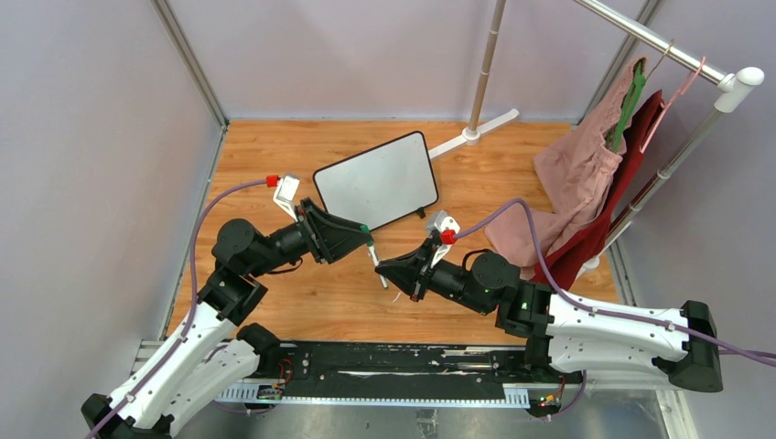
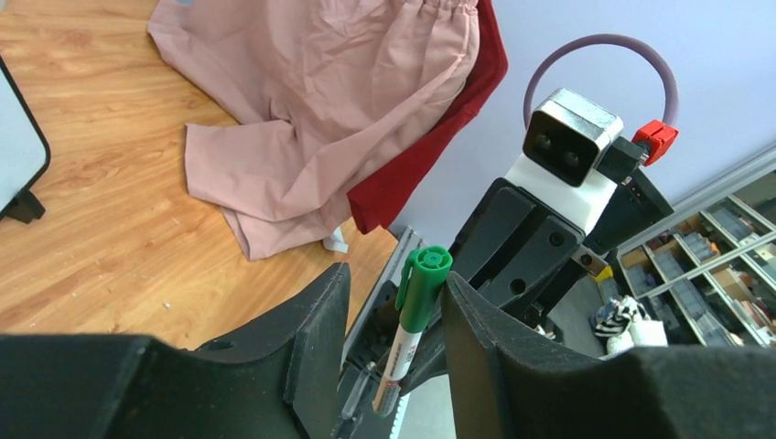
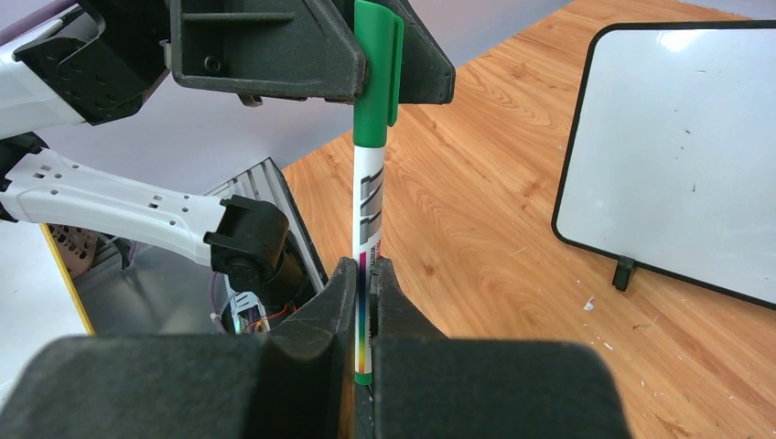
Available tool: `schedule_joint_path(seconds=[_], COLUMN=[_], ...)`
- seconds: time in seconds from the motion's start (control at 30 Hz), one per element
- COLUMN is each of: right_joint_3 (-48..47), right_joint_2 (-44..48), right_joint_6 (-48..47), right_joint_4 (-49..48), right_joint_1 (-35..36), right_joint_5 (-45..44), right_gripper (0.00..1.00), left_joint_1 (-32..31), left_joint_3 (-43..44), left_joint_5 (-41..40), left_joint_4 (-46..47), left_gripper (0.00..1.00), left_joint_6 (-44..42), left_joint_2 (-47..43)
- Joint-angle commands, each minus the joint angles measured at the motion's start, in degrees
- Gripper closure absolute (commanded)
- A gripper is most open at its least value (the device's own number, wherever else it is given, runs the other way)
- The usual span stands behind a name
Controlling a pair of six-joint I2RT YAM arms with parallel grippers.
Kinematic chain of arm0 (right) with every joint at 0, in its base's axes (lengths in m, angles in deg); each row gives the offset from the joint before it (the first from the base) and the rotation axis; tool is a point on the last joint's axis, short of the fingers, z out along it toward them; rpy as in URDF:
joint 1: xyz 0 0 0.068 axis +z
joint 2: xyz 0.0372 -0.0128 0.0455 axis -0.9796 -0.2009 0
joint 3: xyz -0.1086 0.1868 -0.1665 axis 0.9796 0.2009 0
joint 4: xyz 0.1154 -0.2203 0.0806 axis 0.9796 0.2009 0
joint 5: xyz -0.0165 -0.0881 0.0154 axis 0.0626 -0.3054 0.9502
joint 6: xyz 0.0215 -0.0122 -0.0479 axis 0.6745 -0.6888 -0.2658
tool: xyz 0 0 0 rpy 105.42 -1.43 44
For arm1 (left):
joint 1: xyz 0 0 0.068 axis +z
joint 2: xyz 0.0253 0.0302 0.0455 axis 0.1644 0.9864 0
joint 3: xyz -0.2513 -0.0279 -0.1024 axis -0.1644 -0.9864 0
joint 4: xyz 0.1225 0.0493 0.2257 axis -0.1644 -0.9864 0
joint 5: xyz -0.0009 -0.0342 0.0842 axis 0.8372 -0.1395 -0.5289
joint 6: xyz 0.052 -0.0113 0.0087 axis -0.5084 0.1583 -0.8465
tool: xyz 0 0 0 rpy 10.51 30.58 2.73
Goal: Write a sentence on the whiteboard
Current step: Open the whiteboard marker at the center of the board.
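The robot's right gripper holds the marker near its bottom end, so the left gripper needs to hold the marker's cap while the right gripper retakes the marker's body higher (image 3: 370, 218) before uncapping.
The whiteboard (image 1: 375, 180) stands tilted on the wooden floor behind both grippers. It also shows in the right wrist view (image 3: 677, 155) and as a sliver in the left wrist view (image 2: 18, 137). Its face is blank apart from a few specks; no sentence shows. My right gripper (image 1: 382, 267) (image 3: 366, 265) is shut on the white barrel of a green-capped marker (image 1: 376, 265) (image 3: 369, 183) and holds it upright above the floor. My left gripper (image 1: 371, 240) (image 2: 395, 274) is open around the green cap (image 2: 423, 283). The cap touches one finger, with a gap to the other.
A pink garment (image 1: 586, 174) and a red one (image 1: 622, 197) hang from a white rack (image 1: 723, 87) at the right and spill onto the floor. A rack foot (image 1: 471, 135) stands behind the board. Grey walls close in the left, back and right. A black rail (image 1: 403, 366) runs along the near edge.
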Motion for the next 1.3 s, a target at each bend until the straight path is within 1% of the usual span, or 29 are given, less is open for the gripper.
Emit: schedule_joint_path(seconds=[0.0, 0.17, 0.43, 0.5, 0.6, 0.63, 0.67, 0.7, 0.73, 0.8, 0.83, 0.87, 0.93, 1.0, 1.13, 1.27], right_joint_3=[-2.1, -2.4, -3.1, -3.2, -3.4, -3.5, -3.6, -3.6, -3.7, -3.7, -3.9, -4.7, -7.2, -8.4, -9.7, -12.2], right_joint_2=[-0.1, -0.7, -1.4, -1.6, -1.7, -1.6, -1.5, -1.2, -0.9, -0.6, -0.5, -0.7, -1.4, -2.1, -3.0, -4.9], right_joint_6=[-0.4, -0.4, -0.9, -0.9, -0.7, -0.6, -0.5, -0.4, 0.0, 1.1, 1.6, 2.1, 2.9, 3.6, 5.3, 5.8], right_joint_4=[-1.7, -1.9, -1.9, -1.9, -1.7, -1.4, -1.0, -0.5, -0.2, -0.6, -0.4, 0.7, 3.7, 4.8, 4.3, 5.8], right_joint_1=[0.9, 0.9, 0.9, 0.9, 0.9, 0.9, 0.9, 0.9, 0.9, 0.9, 0.8, 0.8, 0.8, 0.6, 0.2, -0.1], right_joint_5=[-0.1, 0.3, 0.1, 0.2, 0.4, 0.7, 1.0, 1.2, 1.1, 1.4, 1.9, 2.4, 3.6, 5.1, 7.9, 10.2], right_gripper=[1.0, 1.0, 1.0, 1.0, 1.0, 1.0, 1.0, 0.98, 0.86, 0.57, 0.48, 0.43, 0.39, 0.37, 0.38, 0.42], left_joint_1=[-0.7, -1.1, -1.6, -1.5, -1.6, -1.5, -1.5, -1.6, -1.6, -1.5, -1.6, -1.6, -1.6, -1.6, -1.6, -1.6], left_joint_3=[1.8, 1.8, 1.8, 1.7, 1.6, 1.4, 1.3, 1.1, 1.0, 0.8, 0.7, 0.7, 0.8, 0.8, 1.0, 1.0], left_joint_5=[0.2, 0.2, 0.2, 0.4, 0.5, 0.4, 0.3, 0.3, 0.2, 0.5, 0.6, 0.7, 1.0, 1.3, 2.5, 2.6], left_joint_4=[2.0, 2.1, 2.1, 2.1, 2.1, 2.1, 2.1, 2.0, 2.1, 2.0, 2.1, 2.1, 2.1, 2.1, 2.1, 2.0], left_gripper=[0.54, 0.55, 0.67, 0.75, 0.98, 1.0, 1.0, 1.0, 1.0, 1.0, 1.0, 1.0, 1.0, 1.0, 1.0, 1.0], left_joint_6=[0.4, 0.6, 0.1, 0.0, -0.2, -0.3, -0.3, -0.3, -0.3, -0.5, -0.6, -0.7, -0.9, -1.0, -1.2, -1.1], left_joint_2=[-0.3, -0.3, -0.5, -0.7, -1.1, -1.3, -1.6, -1.9, -2.2, -2.9, -3.2, -3.5, -4.1, -4.3, -4.5, -5.2])
